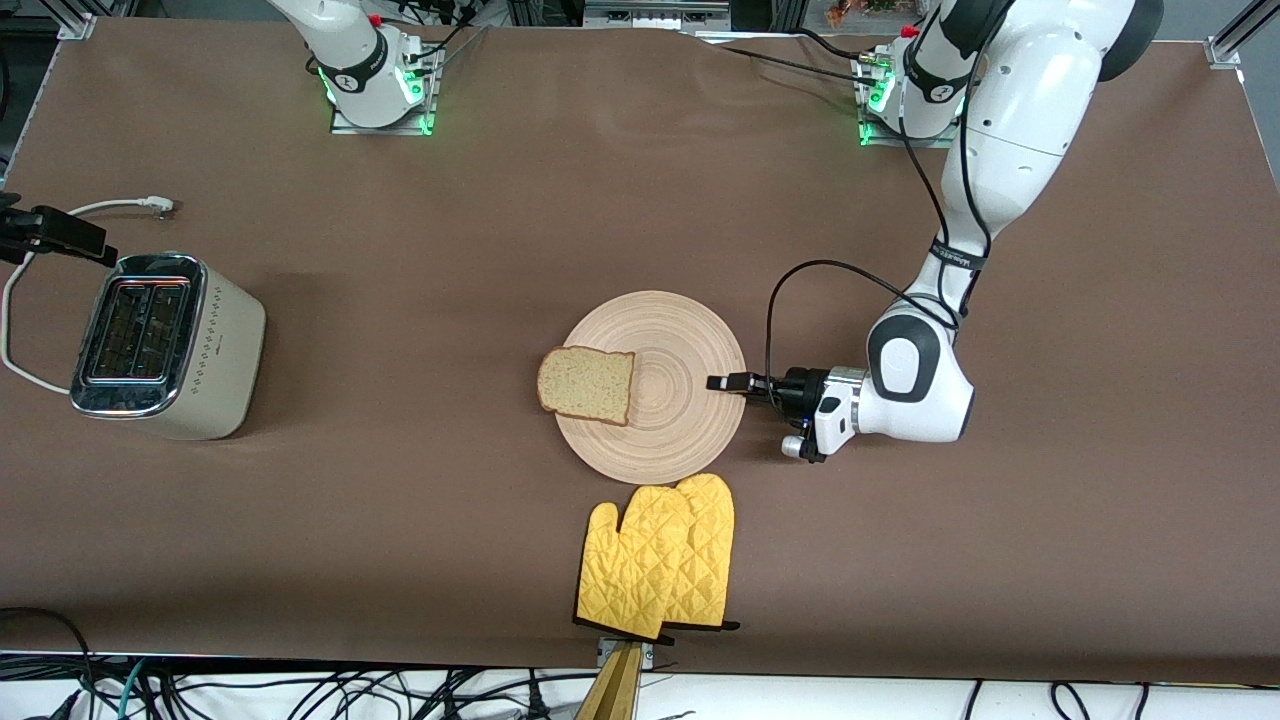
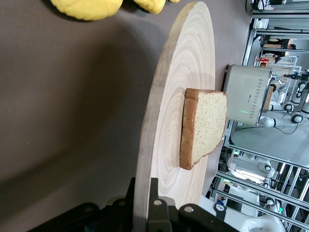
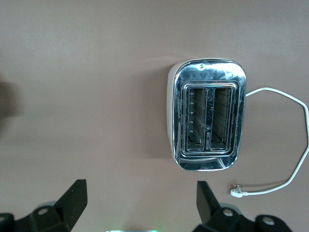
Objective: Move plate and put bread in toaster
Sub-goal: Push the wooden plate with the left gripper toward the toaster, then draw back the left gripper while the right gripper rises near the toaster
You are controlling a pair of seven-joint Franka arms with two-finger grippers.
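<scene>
Next, my left gripper lets go of the plate on the table [image 1: 632, 385] just short of the yellow oven mitts, a little nearer the toaster. The plate is still held up above the table's middle.
The round pale wooden plate [image 1: 670, 430] is held up above the table's middle. On the part of it toward the right arm's end lies the bread [image 1: 587, 384], a speckled slice with a darker crust. My left gripper [image 1: 728, 382] is low at the plate's edge toward the left arm's end, shut on the rim; in the left wrist view its jaws [image 2: 143, 193] pinch the plate [image 2: 164, 121] with the bread [image 2: 203, 125] farther in. The cream toaster [image 1: 165, 345] stands at the right arm's end. My right gripper [image 3: 142, 198] hangs open, high over the table, with the toaster [image 3: 207, 113] and its two empty slots below.
Yellow quilted oven mitts [image 1: 660, 555] lie just nearer the front camera than the plate, close to its rim. The toaster's white cord [image 1: 20, 300] loops on the table by the toaster, unplugged. My right gripper juts in above the toaster.
</scene>
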